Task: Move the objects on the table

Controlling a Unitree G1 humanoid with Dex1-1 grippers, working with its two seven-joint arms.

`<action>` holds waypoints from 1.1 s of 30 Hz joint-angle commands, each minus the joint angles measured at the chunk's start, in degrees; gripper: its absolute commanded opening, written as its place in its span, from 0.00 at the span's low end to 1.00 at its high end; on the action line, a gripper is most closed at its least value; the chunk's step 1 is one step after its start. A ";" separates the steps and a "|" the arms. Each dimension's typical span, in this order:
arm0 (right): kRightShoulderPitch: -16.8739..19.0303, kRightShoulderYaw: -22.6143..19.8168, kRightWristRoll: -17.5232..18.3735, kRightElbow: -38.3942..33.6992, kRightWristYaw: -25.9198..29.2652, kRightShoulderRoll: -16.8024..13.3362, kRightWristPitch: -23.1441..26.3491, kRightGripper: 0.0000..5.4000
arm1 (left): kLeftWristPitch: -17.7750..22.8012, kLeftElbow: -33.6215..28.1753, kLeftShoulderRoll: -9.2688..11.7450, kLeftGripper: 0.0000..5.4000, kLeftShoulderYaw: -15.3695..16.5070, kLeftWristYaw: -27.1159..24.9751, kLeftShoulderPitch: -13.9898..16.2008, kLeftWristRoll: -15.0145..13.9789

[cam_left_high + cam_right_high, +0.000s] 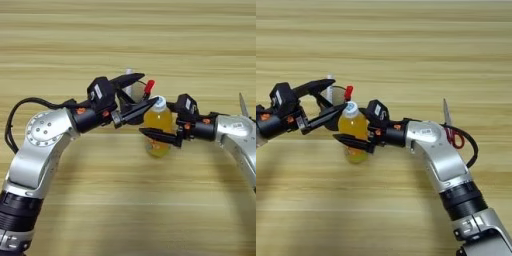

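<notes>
Next, my right gripper sets the bottle down on the bare table (197,113) well beside the black cup, toward its own arm.
The small bottle of orange drink (159,125) with its white cap is held upright in the air above the middle of the table (125,30). My right gripper (151,126) comes in from the right and is shut on the bottle: one black finger (161,136) crosses its front and the other is hidden behind it. To the bottle's left, my left gripper (150,89) is open. Its lower finger tip is near the cap and its upper finger is over the black cup. The red-handled scissors (448,122) lie behind my right forearm, blades pointing away.
The black cup (131,95) with a red-capped pen (148,86) and a white pen stands just behind and left of the bottle, between my left gripper's fingers. A black cable loops off my left arm (20,107).
</notes>
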 commanded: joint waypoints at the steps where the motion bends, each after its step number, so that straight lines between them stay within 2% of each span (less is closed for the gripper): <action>1: -0.90 -1.29 0.34 -0.05 -0.42 0.21 -0.47 0.65 | -1.17 -1.21 -0.18 0.67 0.26 -0.67 0.08 -1.70; 10: -0.59 -4.42 1.09 -0.37 -2.83 0.48 -1.04 0.65 | -3.48 -1.89 -2.19 0.83 3.37 1.93 0.31 -4.89; 17: -0.95 -9.03 2.38 -1.17 -5.54 0.49 -1.29 0.65 | -3.88 1.34 -4.82 0.95 8.52 8.99 -1.26 -5.15; 22: -2.29 -12.80 2.71 0.05 -8.92 0.98 -2.20 0.65 | -5.00 5.84 -7.06 1.00 11.00 15.20 -3.09 -3.04; 26: -3.27 -14.98 2.39 1.76 -11.27 1.17 -2.91 0.65 | -6.59 10.02 -8.01 1.00 11.89 20.20 -4.26 0.29; 33: -5.84 -16.57 -0.44 7.42 -16.40 1.72 -5.55 0.65 | -13.02 22.08 -9.23 1.00 13.08 32.42 -6.75 11.30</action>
